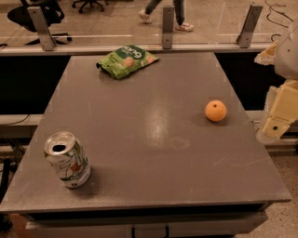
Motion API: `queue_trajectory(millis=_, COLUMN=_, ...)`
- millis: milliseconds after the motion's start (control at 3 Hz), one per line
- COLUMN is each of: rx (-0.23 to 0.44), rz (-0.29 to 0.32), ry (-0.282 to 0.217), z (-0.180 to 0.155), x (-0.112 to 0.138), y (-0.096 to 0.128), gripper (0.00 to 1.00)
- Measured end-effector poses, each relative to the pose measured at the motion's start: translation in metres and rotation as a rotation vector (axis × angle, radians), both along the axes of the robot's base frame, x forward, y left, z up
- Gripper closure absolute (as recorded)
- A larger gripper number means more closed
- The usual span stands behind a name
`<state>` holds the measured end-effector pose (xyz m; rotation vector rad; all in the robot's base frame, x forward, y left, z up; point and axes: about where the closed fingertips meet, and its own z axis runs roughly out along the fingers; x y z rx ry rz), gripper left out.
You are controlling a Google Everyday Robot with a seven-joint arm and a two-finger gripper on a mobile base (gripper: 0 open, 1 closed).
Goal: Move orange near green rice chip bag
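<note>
I will close my gripper on the side of the orange (222,110) that faces it, so that the orange can move toward the green rice chip bag.
The orange (216,111) sits on the grey table (153,139), on its right side near the edge. The green rice chip bag (126,60) lies flat at the far end of the table, left of centre, well apart from the orange. My gripper (275,124) hangs at the right edge of the view, beyond the table's right edge, to the right of the orange and not touching it. Its pale housing and fingers show.
An opened green-and-white soda can (67,159) stands upright at the table's near left corner. A rail with metal posts (167,28) runs behind the table. A person's legs (163,11) and office chairs are on the floor beyond.
</note>
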<state>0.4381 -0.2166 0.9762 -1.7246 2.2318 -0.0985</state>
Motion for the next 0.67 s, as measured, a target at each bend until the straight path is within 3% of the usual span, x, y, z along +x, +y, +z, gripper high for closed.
queue_trajectory(millis=667, rx=0.019, rz=-0.006, ry=-0.023, z=-0.005, x=0.012, y=-0.002, gripper=0.0)
